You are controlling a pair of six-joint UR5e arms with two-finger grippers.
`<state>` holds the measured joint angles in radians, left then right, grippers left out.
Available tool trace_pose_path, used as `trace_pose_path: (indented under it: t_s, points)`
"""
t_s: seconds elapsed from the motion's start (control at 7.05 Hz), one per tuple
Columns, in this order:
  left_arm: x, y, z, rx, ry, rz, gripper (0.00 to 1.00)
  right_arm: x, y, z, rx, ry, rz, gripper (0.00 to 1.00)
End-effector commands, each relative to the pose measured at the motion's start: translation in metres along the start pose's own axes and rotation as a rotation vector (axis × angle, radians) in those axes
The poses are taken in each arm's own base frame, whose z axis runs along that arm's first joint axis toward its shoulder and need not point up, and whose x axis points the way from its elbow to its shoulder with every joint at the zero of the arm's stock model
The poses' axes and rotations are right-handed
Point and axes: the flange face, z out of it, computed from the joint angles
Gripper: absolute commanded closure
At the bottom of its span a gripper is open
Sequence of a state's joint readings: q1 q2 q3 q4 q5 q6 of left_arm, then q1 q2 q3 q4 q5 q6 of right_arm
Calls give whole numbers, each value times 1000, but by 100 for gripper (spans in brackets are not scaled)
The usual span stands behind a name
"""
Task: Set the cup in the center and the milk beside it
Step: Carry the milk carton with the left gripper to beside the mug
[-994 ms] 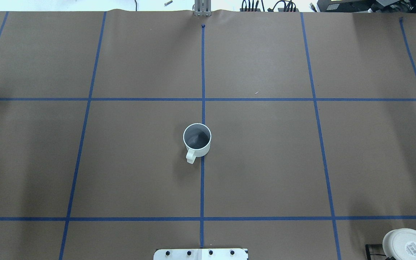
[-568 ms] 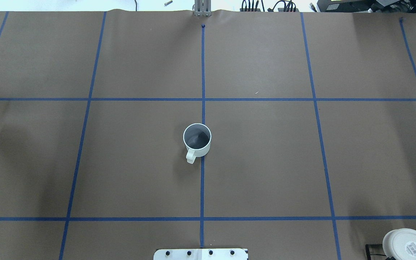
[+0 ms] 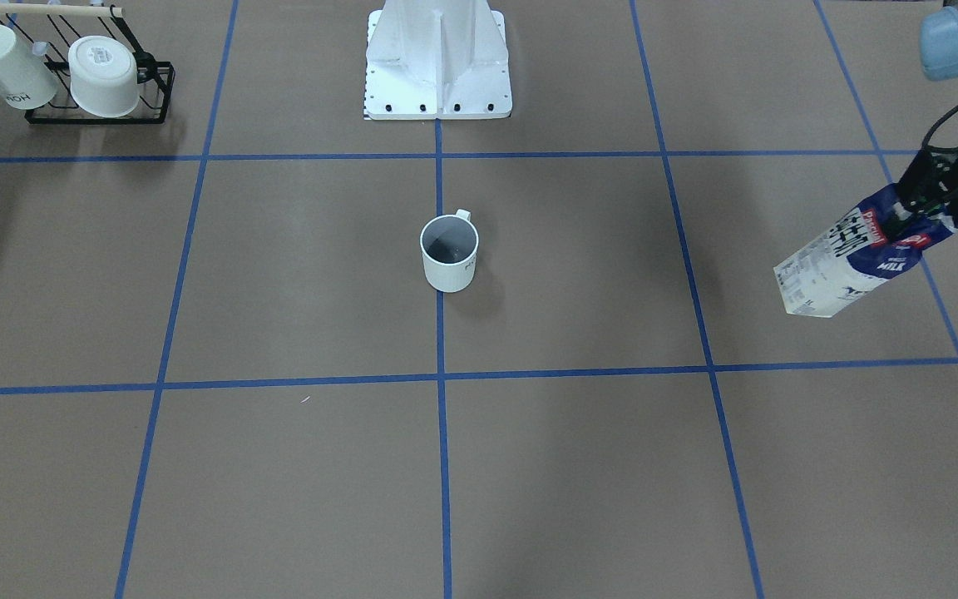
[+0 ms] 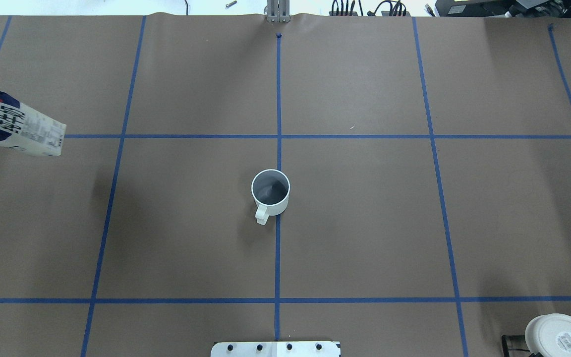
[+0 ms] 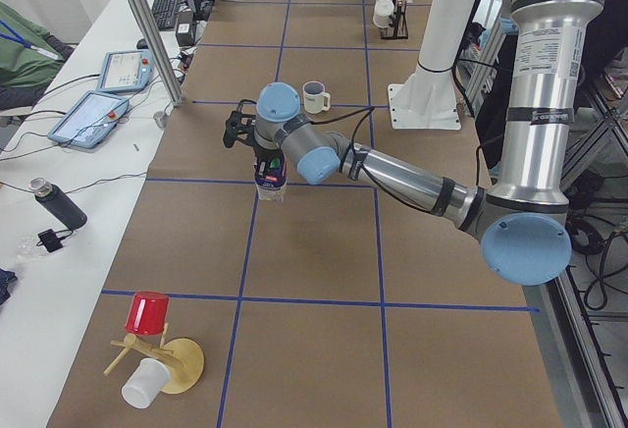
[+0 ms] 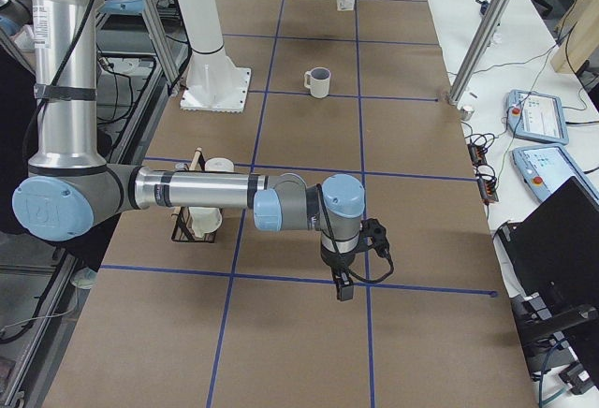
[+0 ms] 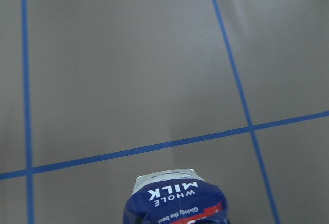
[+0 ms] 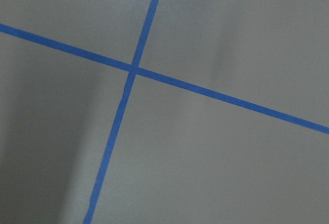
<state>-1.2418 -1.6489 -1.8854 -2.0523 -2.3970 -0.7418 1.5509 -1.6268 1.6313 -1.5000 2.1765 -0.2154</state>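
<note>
Next, I let go of the milk with my left gripper on the table, tight (image 3: 506, 275) against the side of the cup that faces that gripper.
The cup (image 4: 270, 193) is a small white mug, dark grey inside. It stands on the middle blue tape line at the center (image 4: 325, 218), its handle toward the robot. It also shows in the front view (image 3: 449, 254). My left gripper (image 3: 916, 218) is shut on the top of the milk (image 3: 849, 264), a blue and white carton held off the table. The carton sits at the overhead view's left edge (image 4: 18, 130), far from the cup, and fills the bottom of the left wrist view (image 7: 175, 198). My right gripper (image 6: 343, 288) hangs over a tape crossing; I cannot tell if it is open or shut.
A black rack (image 3: 96, 112) with two other white mugs stands on the robot's right near its base plate (image 3: 437, 91). A wide cup on it shows in the overhead corner (image 4: 558, 337). A wooden stand with a red cup (image 5: 152, 349) stands at the table's left end.
The milk carton has come into the overhead view from the left edge, where only a moving shadow showed before. The cup has not moved.
</note>
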Motion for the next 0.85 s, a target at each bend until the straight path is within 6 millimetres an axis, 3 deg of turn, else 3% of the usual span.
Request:
trace_pose_path:
  t_s: [0.0,0.28,0.57,0.71]
  points:
    - [116,-8,31,-34,27,-79,74,1,3,2,-5,-1,4,0]
    - [242,3,71,-37,-102,-98,74,1,3,2,-5,-1,6,0]
    - [341,39,120,-54,-134,-122,74,2,2,3,-8,0,9,0]
    - [381,49,140,-52,-160,-130,74,2,2,3,-8,0,7,0]
